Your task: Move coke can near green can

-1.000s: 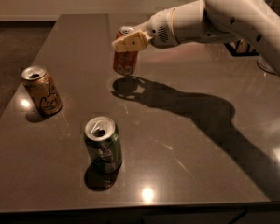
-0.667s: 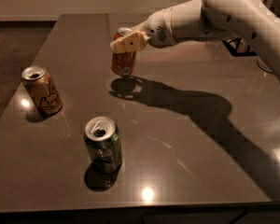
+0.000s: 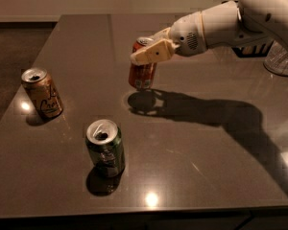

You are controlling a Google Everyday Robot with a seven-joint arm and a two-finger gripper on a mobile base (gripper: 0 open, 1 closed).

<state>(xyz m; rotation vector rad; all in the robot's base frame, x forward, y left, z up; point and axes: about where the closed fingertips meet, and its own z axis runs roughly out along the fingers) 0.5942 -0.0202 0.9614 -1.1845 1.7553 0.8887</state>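
Note:
Next, my gripper lets go of the coke can on the table (image 3: pixel 151 158), next to the green can and just behind the bright spot of glare.
The coke can (image 3: pixel 141 74), red-orange with a silver top and a pale label patch, hangs tilted above the dark table, clear of its shadow. My gripper (image 3: pixel 148 48) reaches in from the right and is shut on the can's upper part, one cream finger (image 3: pixel 153 54) across its front. The green can (image 3: pixel 105 148), dark green with an open silver top, stands upright nearer the front edge, down and left of the held can, well apart from it.
A tan-gold can with script lettering (image 3: pixel 42 93) stands upright at the left. The dark table (image 3: pixel 206 166) has its front edge along the bottom and its left edge by the tan-gold can. A clear ribbed container (image 3: pixel 281 60) sits at the far right.
The gripper has carried the coke can a little to the right and toward the front, lifted off the table. The green and tan-gold cans have not moved.

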